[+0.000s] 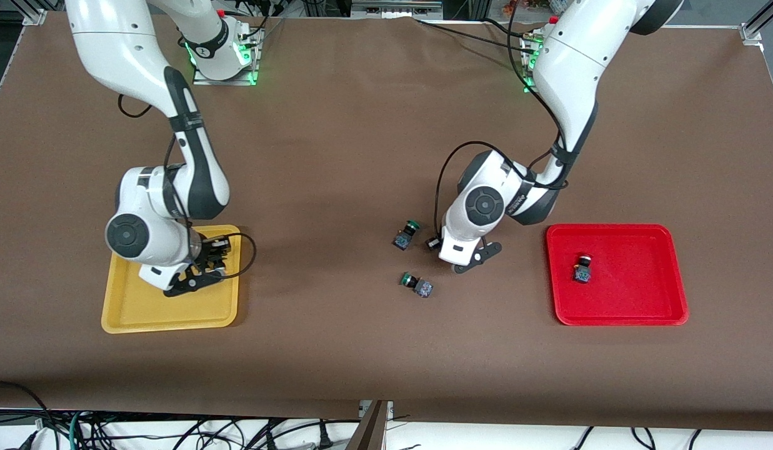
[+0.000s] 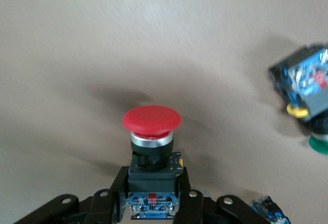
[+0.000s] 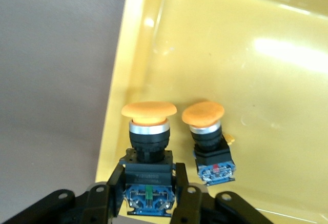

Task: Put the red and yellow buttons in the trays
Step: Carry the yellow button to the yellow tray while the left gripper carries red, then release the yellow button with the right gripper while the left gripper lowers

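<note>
The red button in my left gripper will be let go in the middle of the red tray (image 1: pixel 616 280), beside the second red button.
My left gripper (image 1: pixel 437 244) is shut on a red button (image 2: pixel 151 131), low over the brown table between the trays; its fingers (image 2: pixel 119 196) press the dark body. A second red button (image 1: pixel 583 269) lies in the red tray (image 1: pixel 636 300). My right gripper (image 1: pixel 215 251) is letting go of a yellow button (image 3: pixel 148 126), low over the yellow tray (image 1: pixel 142 312) just inside its rim. The other yellow button (image 3: pixel 207 131) lies on its side in that tray (image 3: pixel 256 55) beside it.
Two green-capped switches lie on the table close to my left gripper: one (image 1: pixel 406 234) beside it, one (image 1: pixel 417 284) nearer the front camera. The first also shows in the left wrist view (image 2: pixel 307 96). The cloth ends at the table's front edge.
</note>
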Motion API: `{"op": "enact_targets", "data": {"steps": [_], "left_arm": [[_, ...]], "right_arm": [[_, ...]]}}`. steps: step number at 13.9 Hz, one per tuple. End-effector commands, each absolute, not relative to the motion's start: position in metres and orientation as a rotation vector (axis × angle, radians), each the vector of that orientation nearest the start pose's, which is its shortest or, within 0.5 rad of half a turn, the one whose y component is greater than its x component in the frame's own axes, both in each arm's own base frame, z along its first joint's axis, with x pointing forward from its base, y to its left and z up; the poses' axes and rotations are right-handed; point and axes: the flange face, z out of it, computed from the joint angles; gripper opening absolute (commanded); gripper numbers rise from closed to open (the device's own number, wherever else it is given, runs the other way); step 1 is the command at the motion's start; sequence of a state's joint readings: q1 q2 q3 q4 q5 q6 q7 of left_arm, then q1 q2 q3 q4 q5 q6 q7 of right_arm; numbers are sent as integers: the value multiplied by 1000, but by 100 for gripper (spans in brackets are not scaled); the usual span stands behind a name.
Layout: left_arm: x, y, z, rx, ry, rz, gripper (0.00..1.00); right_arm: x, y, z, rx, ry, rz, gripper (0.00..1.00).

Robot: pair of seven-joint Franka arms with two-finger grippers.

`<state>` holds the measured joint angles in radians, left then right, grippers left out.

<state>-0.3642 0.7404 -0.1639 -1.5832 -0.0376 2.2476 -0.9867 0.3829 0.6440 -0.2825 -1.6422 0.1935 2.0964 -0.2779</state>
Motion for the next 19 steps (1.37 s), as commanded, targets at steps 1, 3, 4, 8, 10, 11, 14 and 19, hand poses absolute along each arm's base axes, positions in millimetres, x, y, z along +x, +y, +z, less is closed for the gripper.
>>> {"op": "enact_targets", "data": {"steps": [1,3,4,8,10,11,14,19], "left_arm": [[627,-282,249,-3093,-699,274,17],[640,-244,273,-3103,-562,328,20],[644,-223,279,-3111,-488,350,20],[665,-117,292,-3186,-160,380,22],[671,-71,291,-3217,10,372,22],[672,-47,286,-3229,75,376,23],[673,8,272,-3174,306,365,23],[684,40,236,-2924,706,276,25]], "right_arm": [[655,101,250,-3042,-427,227,100],[659,104,262,-3028,-395,222,100],[662,107,276,-3029,-365,204,100],[651,137,369,-3029,-223,104,100],[638,141,424,-3072,-313,49,100],[632,138,456,-3081,-343,-14,100],[595,120,529,-3050,-286,10,100],[558,90,584,-3055,-192,27,100]]}}
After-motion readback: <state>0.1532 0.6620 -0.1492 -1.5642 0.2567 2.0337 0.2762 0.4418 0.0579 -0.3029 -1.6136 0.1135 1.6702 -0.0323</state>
